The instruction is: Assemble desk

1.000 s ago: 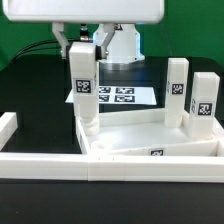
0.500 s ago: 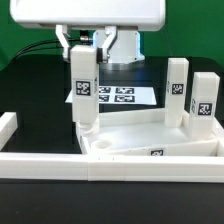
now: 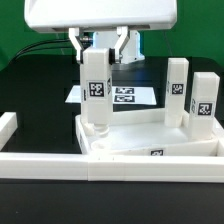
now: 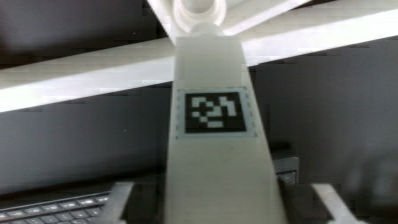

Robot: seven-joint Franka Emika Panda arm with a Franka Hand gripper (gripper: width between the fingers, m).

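Next, I release the white leg standing upright in the empty front corner of the white desk top (image 3: 97,144) (image 4: 199,10).
My gripper (image 3: 97,52) is shut on a white square leg (image 3: 96,95) with a black-and-white tag and holds it upright. The leg's lower end is above the front corner of the white tray-like desk top (image 3: 150,140) on the exterior view's left, not yet in the socket. Two more tagged legs (image 3: 178,92) (image 3: 203,100) stand upright at the top's right side. In the wrist view the leg (image 4: 217,120) fills the middle between my gripper's (image 4: 222,205) fingers (image 4: 128,200), with the top's rim (image 4: 89,85) and a round socket (image 4: 196,10) beyond it.
The marker board (image 3: 125,96) lies flat behind the desk top. A low white border wall (image 3: 60,166) runs along the front, and another piece (image 3: 8,124) stands at the exterior view's left. The table is black, with a green backdrop behind.
The gripper has carried the leg toward the exterior view's right, over the desk top's front left corner. The other legs and the top have not moved.
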